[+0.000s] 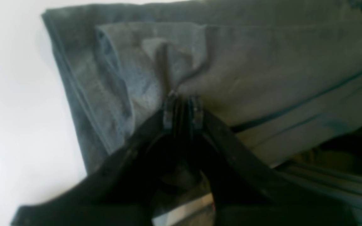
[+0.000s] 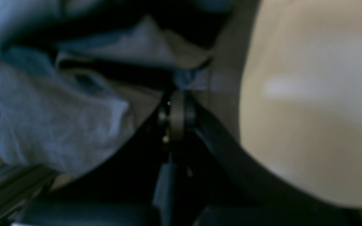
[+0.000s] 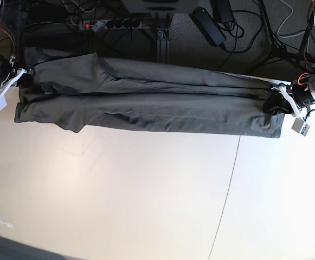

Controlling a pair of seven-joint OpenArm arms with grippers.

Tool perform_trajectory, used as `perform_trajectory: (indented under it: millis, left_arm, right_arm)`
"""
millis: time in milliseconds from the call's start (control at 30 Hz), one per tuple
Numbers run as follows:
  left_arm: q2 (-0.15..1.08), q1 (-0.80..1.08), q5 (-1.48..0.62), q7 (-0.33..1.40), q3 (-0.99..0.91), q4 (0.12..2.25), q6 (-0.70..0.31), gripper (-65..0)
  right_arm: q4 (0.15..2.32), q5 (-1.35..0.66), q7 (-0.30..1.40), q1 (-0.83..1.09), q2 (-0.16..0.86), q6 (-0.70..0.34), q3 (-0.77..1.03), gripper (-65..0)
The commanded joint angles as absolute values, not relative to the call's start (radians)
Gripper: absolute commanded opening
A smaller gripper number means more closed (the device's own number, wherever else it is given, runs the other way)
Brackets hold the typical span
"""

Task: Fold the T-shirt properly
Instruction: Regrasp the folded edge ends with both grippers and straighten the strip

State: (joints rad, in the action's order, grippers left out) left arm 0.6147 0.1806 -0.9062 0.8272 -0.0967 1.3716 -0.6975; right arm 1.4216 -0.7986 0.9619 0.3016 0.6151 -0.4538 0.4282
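I have a wrinkled fold of the T-shirt's upper layer pinched in my left gripper, so next I open it and take the stacked layers at the T-shirt's end (image 3: pixel 275 122) before folding them inward.
The dark olive-grey T-shirt (image 3: pixel 146 103) lies folded into a long band along the table's far edge, stretched between both arms. At the band's right end in the base view, my left gripper (image 3: pixel 279 103) is shut on a small fold of the T-shirt (image 1: pixel 262 62); the left wrist view shows the left gripper (image 1: pixel 182 106) pinching wrinkled cloth. At the band's left end, my right gripper (image 3: pixel 21 76) is also shut. In the blurred right wrist view the T-shirt (image 2: pixel 42 110) spreads in broad, loose folds around the closed tips of the right gripper (image 2: pixel 177 100).
The pale table (image 3: pixel 146 189) has a thin curved seam (image 3: pixel 230 184) on its right side. Beyond the far edge are a power strip (image 3: pixel 111 24), a black power brick (image 3: pixel 209 24), cables and a metal frame rail (image 1: pixel 331 182).
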Motion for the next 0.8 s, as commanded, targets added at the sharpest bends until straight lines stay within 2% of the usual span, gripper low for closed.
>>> perform_trajectory:
  millis: [0, 267, 500, 567, 700, 767]
  left_arm:
    - [0.628, 0.167, -0.87, 0.834, -0.103, 1.364, -0.698, -58.5]
    - [0.603, 0.081, -0.83, 0.833, -0.041, 1.354, -0.698, -58.5]
    - [0.59, -0.021, -0.75, 0.805, 0.078, 1.301, -0.698, -58.1]
    - [0.591, -0.033, -0.763, 0.807, 0.078, 1.296, -0.698, -53.0]
    - [0.606, -0.039, -0.818, 0.831, 0.078, 1.297, -0.698, -27.9]
    - [0.627, -0.046, -0.87, 0.845, 0.076, 1.302, -0.698, -24.9]
  right_arm:
    - [1.397, -0.761, 0.969, 0.282, 0.634, -0.522, 0.434, -65.0]
    - [1.199, -0.733, 0.968, 0.109, 0.635, -0.522, 0.406, -65.0]
    - [1.159, -0.694, 0.969, 0.022, 0.634, -0.522, 0.397, -65.0]
    - [1.159, -0.691, 0.969, 0.018, 0.635, -0.522, 0.397, -65.0]
    - [1.159, -0.692, 0.972, 0.023, 0.634, -0.522, 0.397, -65.0]
    - [1.159, -0.692, 0.973, 0.023, 0.634, -0.522, 0.397, -65.0]
